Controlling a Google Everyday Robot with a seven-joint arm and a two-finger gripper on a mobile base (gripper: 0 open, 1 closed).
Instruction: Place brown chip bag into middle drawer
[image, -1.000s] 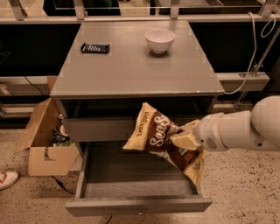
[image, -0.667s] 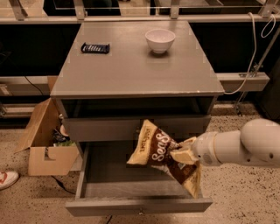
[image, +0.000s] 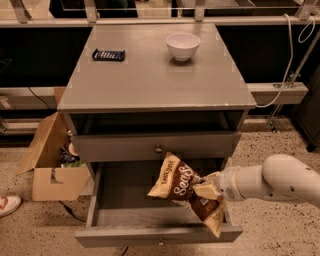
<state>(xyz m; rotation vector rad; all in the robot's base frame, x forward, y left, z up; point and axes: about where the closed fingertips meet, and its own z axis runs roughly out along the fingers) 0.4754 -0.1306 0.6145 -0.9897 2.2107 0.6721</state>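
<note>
My gripper needs to release the brown chip bag on the middle drawer's bottom beside the drawer's side (image: 188, 196) that is nearest my arm.
The brown chip bag (image: 176, 183), dark brown with tan ends and white script, hangs tilted over the right half of the open middle drawer (image: 125, 196). Its lower end dips to the drawer's front right corner. My gripper (image: 209, 189) reaches in from the right on a white arm and is shut on the bag's right side. The drawer is pulled out wide, and its grey floor is bare on the left. The bag hides the drawer's right floor.
Above the open drawer is a shut grey drawer front with a round knob (image: 158, 148). On the cabinet top stand a white bowl (image: 182, 45) and a small dark packet (image: 108, 54). A cardboard box (image: 49, 165) and a shoe (image: 7, 205) are on the floor at left.
My arm has come down and the bag has sunk lower with it, from in front of the upper drawer front to just over the open drawer's right side.
</note>
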